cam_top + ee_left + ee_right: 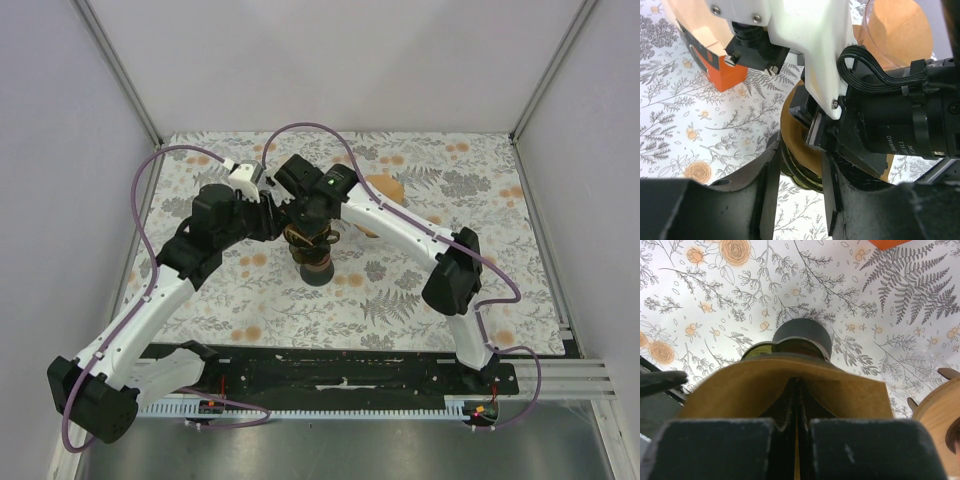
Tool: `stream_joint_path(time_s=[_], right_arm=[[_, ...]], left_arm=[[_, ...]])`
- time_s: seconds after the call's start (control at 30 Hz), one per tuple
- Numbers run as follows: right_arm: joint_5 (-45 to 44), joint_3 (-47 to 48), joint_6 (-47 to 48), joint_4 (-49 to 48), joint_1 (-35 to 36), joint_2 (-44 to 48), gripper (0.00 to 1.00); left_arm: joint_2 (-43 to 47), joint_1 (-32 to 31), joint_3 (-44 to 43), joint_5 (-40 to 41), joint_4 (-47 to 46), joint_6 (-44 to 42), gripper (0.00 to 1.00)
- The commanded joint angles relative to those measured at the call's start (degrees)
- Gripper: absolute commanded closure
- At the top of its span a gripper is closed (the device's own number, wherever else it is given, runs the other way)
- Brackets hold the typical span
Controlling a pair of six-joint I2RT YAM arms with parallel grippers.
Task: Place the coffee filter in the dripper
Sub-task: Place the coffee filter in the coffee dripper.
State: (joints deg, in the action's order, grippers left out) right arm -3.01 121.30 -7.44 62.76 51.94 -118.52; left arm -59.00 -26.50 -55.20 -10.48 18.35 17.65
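Next, my left gripper pinches filter and rim together [803, 167] before my right gripper opens, because the coffee filter's edge bulges over the dripper's rim.
The dark dripper [314, 268] stands at mid-table. My right gripper [312, 222] hangs right over it, shut inside the brown paper coffee filter [740, 390]. The shut jaws press down inside the open filter, and its body spreads over the dripper's top [802, 332]. In the left wrist view the filter [795, 130] rests against the dripper's rim [797, 175]. My left gripper [800, 155] comes in from the left [275, 215], its jaws partly open at that rim. The inside of the dripper is hidden.
An orange box [722, 70] stands behind the left gripper. A clear container with a wooden lid [385, 190] sits behind the right arm and also shows in the right wrist view [937, 415]. The floral cloth [470, 230] covers the table.
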Motion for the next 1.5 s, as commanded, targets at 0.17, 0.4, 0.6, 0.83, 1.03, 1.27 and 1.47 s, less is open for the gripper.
stream_joint_path(time_s=[0.17,0.4,0.6,0.83,1.03,1.27,1.47], right_arm=[[-3.32,-4.13,-0.12,-3.52,0.53,-1.37,1.0],[-3.24,-7.65,-0.47,-5.28,0.53,-2.5,1.0],[-2.71,-7.74,-0.47,-5.37,0.53,-3.03,1.0],[-0.86,-7.48,-0.29,-5.55,0.53,-3.12,1.0],[-0.42,-3.53,1.03,-5.37,0.26,1.18,0.94],[0.54,-1.68,2.7,-5.37,0.09,5.14,0.81],[0.81,-2.55,2.43,-5.46,0.0,4.97,0.81]], left_arm=[[0.73,-0.22,0.36,3.1,-2.18,3.62,0.48],[0.56,-0.22,1.93,2.84,-3.93,3.71,0.55],[0.29,-0.22,4.92,2.4,-7.27,3.18,0.67],[0.12,-0.22,5.72,1.96,-7.98,2.13,0.74],[0.29,-0.22,5.98,1.25,-8.24,1.95,0.8],[0.47,-0.22,6.07,1.25,-8.42,1.86,0.83],[0.64,-0.3,6.16,1.08,-8.51,1.6,0.83]])
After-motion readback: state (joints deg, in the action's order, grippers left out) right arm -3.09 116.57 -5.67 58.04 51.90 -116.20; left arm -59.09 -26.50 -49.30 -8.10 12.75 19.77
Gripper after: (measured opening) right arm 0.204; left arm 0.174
